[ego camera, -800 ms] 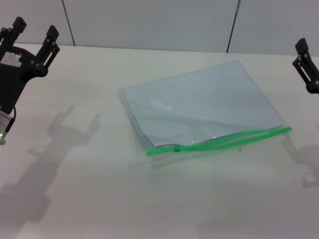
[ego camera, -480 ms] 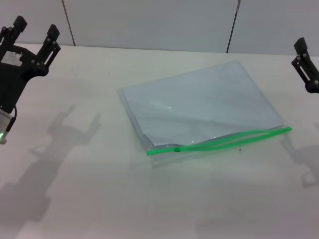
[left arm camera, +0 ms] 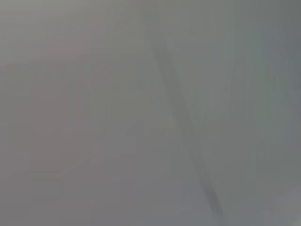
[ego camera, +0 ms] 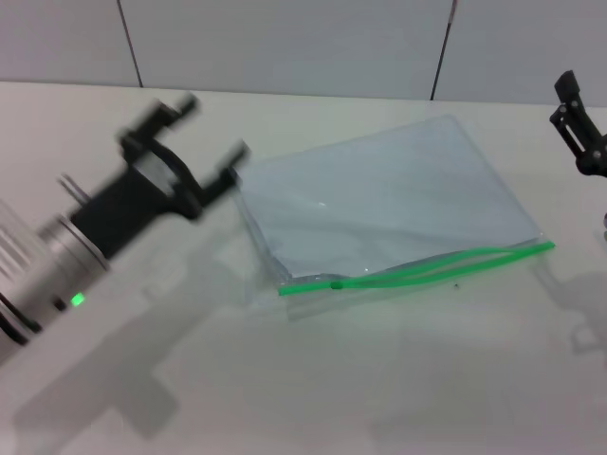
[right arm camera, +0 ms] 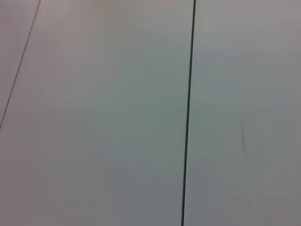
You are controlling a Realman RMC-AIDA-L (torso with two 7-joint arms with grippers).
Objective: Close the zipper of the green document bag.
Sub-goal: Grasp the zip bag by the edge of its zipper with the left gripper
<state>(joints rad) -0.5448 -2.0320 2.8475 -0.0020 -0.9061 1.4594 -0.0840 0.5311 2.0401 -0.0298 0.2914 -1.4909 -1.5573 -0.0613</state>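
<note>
My right gripper moves to the zipper's small green slider (ego camera: pixel 336 284) on the green document bag next and closes there.
The green document bag (ego camera: pixel 379 194) lies flat on the table in the head view, a translucent pale blue-grey pouch. Its zipper (ego camera: pixel 422 268) runs along the near long edge as a bright green strip, gaping apart toward the right end. The small green slider (ego camera: pixel 336 282) sits near the left end of the strip. My left gripper (ego camera: pixel 211 128) is open and blurred, hovering just left of the bag's far left corner. My right gripper (ego camera: pixel 579 123) hangs at the right edge, beyond the bag's right side and partly cut off. Neither wrist view shows the bag.
The pale table (ego camera: pixel 313 379) stretches wide in front of the bag. A grey panelled wall (ego camera: pixel 285 43) with dark seams stands behind it. The right wrist view holds only wall panels (right arm camera: pixel 94 117) and a dark seam (right arm camera: pixel 188 113).
My left arm has swung from the far left corner in toward the bag's left side, its gripper now somewhat lower but still well above the table and pointing at the bag. The right gripper and the bag have barely moved.
</note>
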